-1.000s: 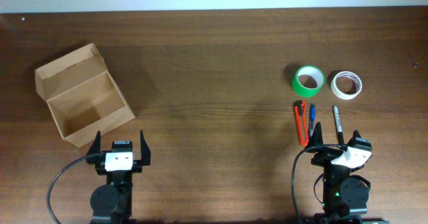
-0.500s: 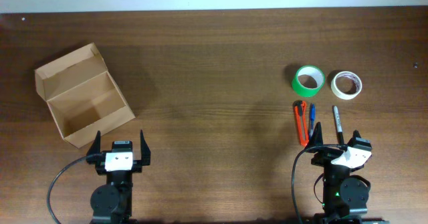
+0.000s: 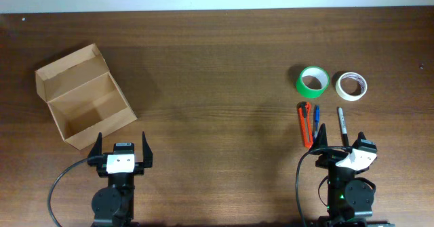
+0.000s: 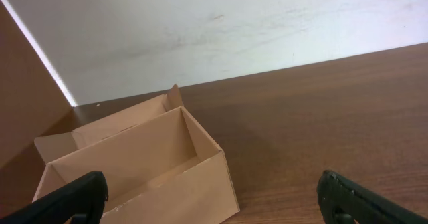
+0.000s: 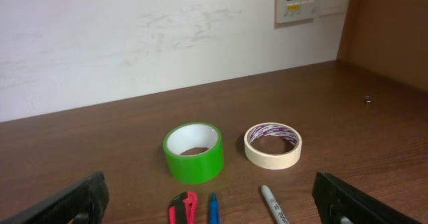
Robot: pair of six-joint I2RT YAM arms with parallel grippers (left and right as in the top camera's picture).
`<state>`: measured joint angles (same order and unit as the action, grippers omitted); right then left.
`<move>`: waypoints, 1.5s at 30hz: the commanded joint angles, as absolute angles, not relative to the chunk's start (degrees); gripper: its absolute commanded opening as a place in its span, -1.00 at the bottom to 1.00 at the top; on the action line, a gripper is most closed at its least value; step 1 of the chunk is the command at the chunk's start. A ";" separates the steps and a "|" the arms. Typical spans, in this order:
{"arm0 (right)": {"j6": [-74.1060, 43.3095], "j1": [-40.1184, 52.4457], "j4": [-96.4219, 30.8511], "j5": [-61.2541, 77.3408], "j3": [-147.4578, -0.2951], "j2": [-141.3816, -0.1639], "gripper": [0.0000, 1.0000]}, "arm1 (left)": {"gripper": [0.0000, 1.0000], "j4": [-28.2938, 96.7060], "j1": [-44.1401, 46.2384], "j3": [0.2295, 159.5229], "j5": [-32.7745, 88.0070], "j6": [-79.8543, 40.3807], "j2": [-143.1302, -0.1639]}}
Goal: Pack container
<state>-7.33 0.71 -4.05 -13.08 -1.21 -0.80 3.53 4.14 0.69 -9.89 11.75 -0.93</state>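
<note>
My left gripper is going to close on the rim of the container's short side [image 3: 119, 91] [image 4: 203, 130] facing the green tape roll, because the container should move toward the things.
The container [image 3: 85, 105] is a tan cardboard box lying open and empty at the table's left, its flap lid folded back; the left wrist view shows the container [image 4: 144, 164] just ahead. My left gripper [image 3: 121, 148] is open right below it, holding nothing. On the right lie a green tape roll [image 3: 313, 81], a cream tape roll [image 3: 351, 86], a red utility knife [image 3: 305, 122], a blue pen [image 3: 316, 118] and a grey marker [image 3: 342, 124]. My right gripper [image 3: 341, 142] is open just below them, fingers straddling the marker's near end. The green roll [image 5: 194, 152] stands ahead in the right wrist view.
The dark wooden table [image 3: 217, 71] ends at a white wall at the far side. A wall panel [image 5: 311, 0] hangs at the back right. A tiny dark speck [image 5: 367, 99] lies on the table's far right.
</note>
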 commanded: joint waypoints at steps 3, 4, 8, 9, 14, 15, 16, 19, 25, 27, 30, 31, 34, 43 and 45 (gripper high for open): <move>-7.53 0.30 -3.99 -13.98 -0.62 -0.19 0.98 | 1.00 3.68 3.95 0.49 -10.28 11.22 -0.30; -7.53 0.30 -3.99 -13.98 -0.62 -0.19 0.98 | 0.99 3.68 3.95 0.49 -10.28 11.22 -0.30; -7.53 0.30 -3.99 -13.98 -0.62 -0.19 0.98 | 1.00 3.68 3.95 0.49 -10.28 11.22 -0.30; -7.53 0.32 -3.99 -14.00 -0.62 -0.19 0.98 | 1.00 3.68 3.95 0.49 -10.28 11.25 -0.30; -7.55 0.32 -3.99 -13.96 -0.62 -0.19 0.98 | 0.99 3.70 3.95 0.49 -10.28 11.22 -0.30; -7.55 0.32 -3.99 -13.96 -0.62 -0.19 0.98 | 1.00 3.68 3.95 0.49 -10.26 11.22 -0.30; -7.53 0.32 -3.99 -13.98 -0.62 -0.19 0.98 | 1.00 3.68 3.95 0.49 -10.26 11.22 -0.30; -7.53 0.30 -3.99 -13.98 -0.62 -0.19 0.98 | 1.00 3.68 3.95 0.49 -10.24 11.22 -0.30; -7.53 0.32 -3.99 -13.98 -0.62 -0.21 0.98 | 1.00 1.45 3.95 0.54 -8.32 9.89 -0.30; -7.53 0.32 -4.01 -13.98 -0.62 -0.21 0.98 | 1.00 0.27 3.95 0.95 -8.32 7.81 -0.30; -7.55 0.32 -4.05 -13.41 -0.62 -0.21 0.98 | 1.00 1.61 3.95 2.44 -8.32 5.17 -0.64; -7.55 0.32 -4.03 -13.10 -0.62 -0.21 0.98 | 1.00 2.04 3.95 2.92 -8.34 4.75 -1.02; -7.57 0.32 -4.12 -11.62 -0.64 -0.21 0.98 | 0.99 2.42 3.95 4.36 -8.36 4.69 -2.74; -14.72 0.32 -7.35 -10.70 -2.22 -3.86 0.98 | 1.00 2.70 3.95 14.06 -10.00 4.75 -17.02; -14.92 0.30 -10.74 -10.68 -4.36 -5.93 0.98 | 1.00 2.87 3.95 17.52 -10.55 4.80 -22.37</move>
